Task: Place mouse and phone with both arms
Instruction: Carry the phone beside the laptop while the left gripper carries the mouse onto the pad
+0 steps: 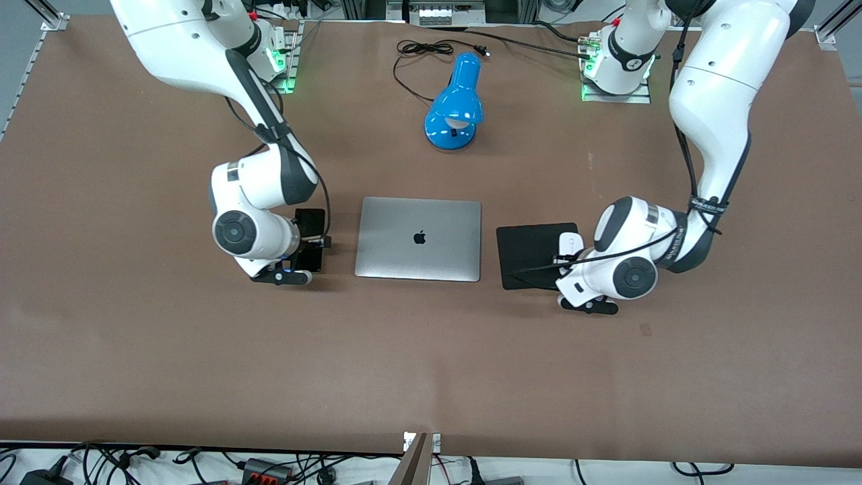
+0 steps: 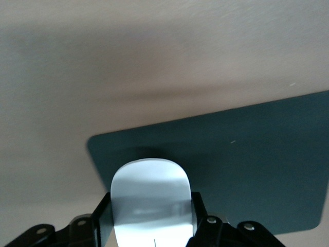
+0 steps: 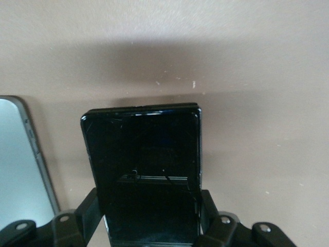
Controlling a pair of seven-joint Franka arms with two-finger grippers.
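Note:
My right gripper should set the black phone, now held low over the table, free on the brown table (image 1: 328, 241) (image 3: 107, 167), beside the short edge of the silver laptop.
My left gripper (image 1: 570, 258) is shut on the white mouse (image 1: 571, 242), at the edge of the black mouse pad (image 1: 528, 259) toward the left arm's end. In the left wrist view the mouse (image 2: 150, 190) sits between the black fingers (image 2: 102, 215) of my left gripper (image 2: 151, 208), over the pad's (image 2: 247, 164) corner. My right gripper (image 1: 311, 244) is shut on the black phone (image 1: 310, 221), low over the table beside the laptop, toward the right arm's end. In the right wrist view the phone (image 3: 144, 154) lies flat between the fingers (image 3: 90, 208) of my right gripper (image 3: 149, 208). I cannot tell whether either thing touches the surface.
A closed silver laptop (image 1: 419, 238) lies between the phone and the pad; its edge shows in the right wrist view (image 3: 18, 164). A blue desk lamp (image 1: 454, 108) with a black cable (image 1: 424, 48) stands farther from the front camera than the laptop. The table is brown.

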